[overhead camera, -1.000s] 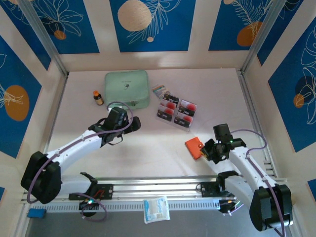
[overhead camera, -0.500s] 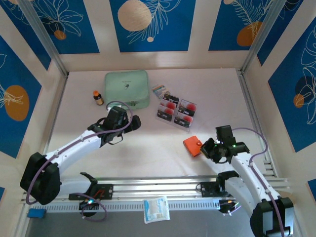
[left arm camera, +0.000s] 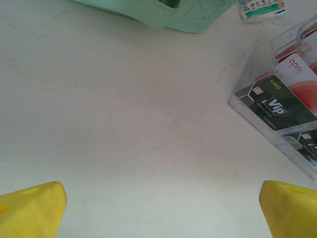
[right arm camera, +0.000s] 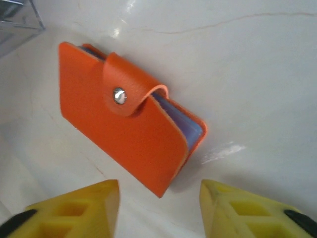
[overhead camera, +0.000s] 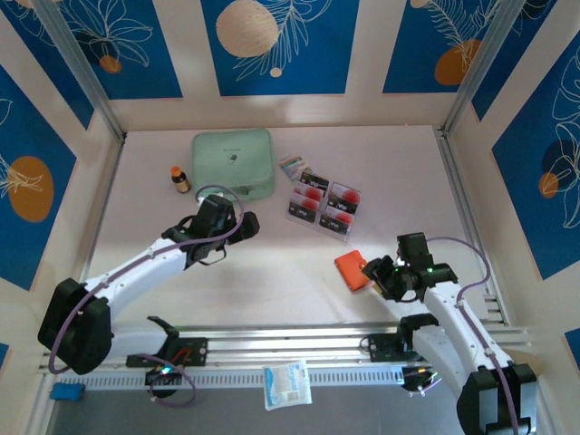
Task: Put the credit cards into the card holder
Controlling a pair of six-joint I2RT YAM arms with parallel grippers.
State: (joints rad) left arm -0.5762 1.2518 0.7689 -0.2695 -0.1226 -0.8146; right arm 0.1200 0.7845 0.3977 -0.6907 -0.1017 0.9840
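Note:
The snapped-shut card holder is far from the left gripper, so the right gripper will pinch its near end (right arm camera: 172, 161) and pass it to the left gripper.
Several white-and-black credit cards (overhead camera: 343, 195) with red circles lie in a clear plastic tray (overhead camera: 319, 224) at the table's middle back. The left wrist view has them at its right edge (left arm camera: 286, 99). The orange-red card holder (overhead camera: 350, 269) lies flat on the table, snapped shut, right of centre. My right gripper (overhead camera: 372, 275) is open just right of it. In the right wrist view the holder (right arm camera: 124, 124) lies just ahead of the gap, between the yellow fingertips (right arm camera: 79, 208). My left gripper (overhead camera: 239, 227) hangs open over bare table, left of the tray.
A mint-green zip pouch (overhead camera: 233, 162) lies at the back, with a small brown bottle (overhead camera: 180, 178) to its left. A striped packet (overhead camera: 292, 166) sits between pouch and tray. A white packet (overhead camera: 287, 384) rests on the rail at the near edge.
My right gripper has moved left towards the card holder, and the holder now sits slightly further left. The left arm has not moved.

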